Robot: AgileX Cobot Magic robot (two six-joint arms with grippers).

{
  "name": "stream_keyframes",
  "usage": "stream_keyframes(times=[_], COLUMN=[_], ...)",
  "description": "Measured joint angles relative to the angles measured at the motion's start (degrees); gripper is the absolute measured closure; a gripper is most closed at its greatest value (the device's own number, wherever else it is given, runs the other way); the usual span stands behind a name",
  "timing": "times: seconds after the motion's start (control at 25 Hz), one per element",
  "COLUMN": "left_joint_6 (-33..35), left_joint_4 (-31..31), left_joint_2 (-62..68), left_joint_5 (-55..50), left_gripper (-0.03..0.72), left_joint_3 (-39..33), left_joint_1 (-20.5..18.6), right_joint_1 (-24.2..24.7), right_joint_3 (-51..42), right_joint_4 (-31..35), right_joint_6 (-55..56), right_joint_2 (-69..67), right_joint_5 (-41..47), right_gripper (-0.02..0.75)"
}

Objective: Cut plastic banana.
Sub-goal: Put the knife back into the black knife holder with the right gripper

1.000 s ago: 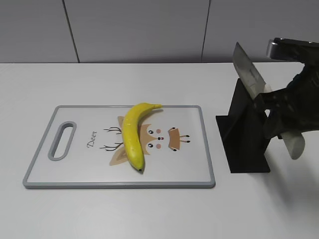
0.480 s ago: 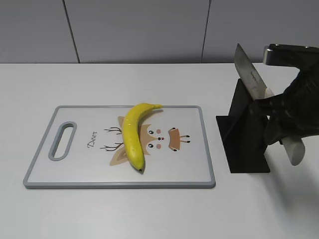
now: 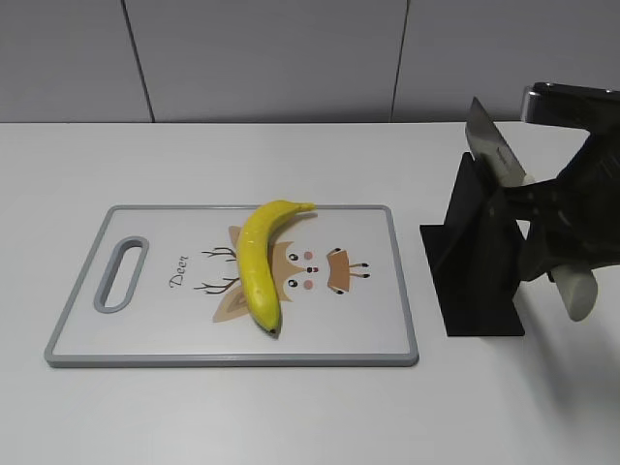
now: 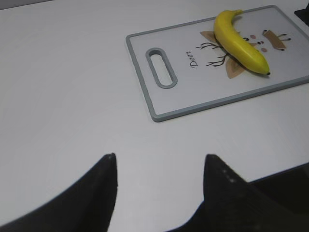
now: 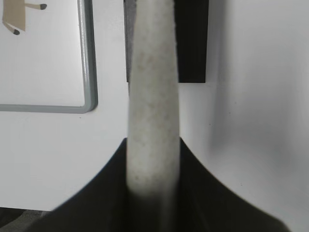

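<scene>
Next, my right gripper releases the knife in the top of the black knife stand [image 3: 506, 207], which is there beside the cutting board.
The glossy yellow plastic banana [image 3: 261, 259] lies curved on the grey-rimmed cutting board [image 3: 387, 291], over its deer print; it also shows in the left wrist view [image 4: 239, 42] on the board [image 4: 159, 113]. My right gripper [image 3: 542, 232] is shut on the pale handle of a knife [image 5: 153, 96], whose steel blade [image 3: 492, 147] points up and left above the black knife stand [image 3: 477, 257], to the right of the board. My left gripper [image 4: 159, 166] is open and empty over bare table, well short of the board.
The black knife stand stands just right of the board, and its base [image 5: 192, 48] shows in the right wrist view. The white table [image 3: 291, 417] stretches round the board. A grey panelled wall [image 3: 271, 58] runs behind.
The right gripper has carried the knife a little to the right and slightly down; the blade now stands further right over the stand. Banana, board and left gripper have not moved.
</scene>
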State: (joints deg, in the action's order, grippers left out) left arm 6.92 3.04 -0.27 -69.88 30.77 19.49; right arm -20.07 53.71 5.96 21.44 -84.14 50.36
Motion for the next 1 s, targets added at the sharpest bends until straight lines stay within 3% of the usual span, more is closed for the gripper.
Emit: stream_keyframes(times=[0.56,1.0], left_joint_6=[0.0,0.0], left_joint_4=[0.0,2.8], left_joint_2=[0.0,0.0], left_joint_5=[0.6,7.0], left_gripper=[0.136,0.136], left_joint_3=[0.0,-2.4], left_joint_1=[0.0,0.0], right_joint_1=[0.0,0.0], right_joint_3=[0.0,0.0], right_joint_4=[-0.2,-0.3], right_joint_6=[0.8,0.5], right_joint_2=[0.2,-5.2], right_joint_5=[-1.5,-3.2], right_gripper=[0.559,0.559])
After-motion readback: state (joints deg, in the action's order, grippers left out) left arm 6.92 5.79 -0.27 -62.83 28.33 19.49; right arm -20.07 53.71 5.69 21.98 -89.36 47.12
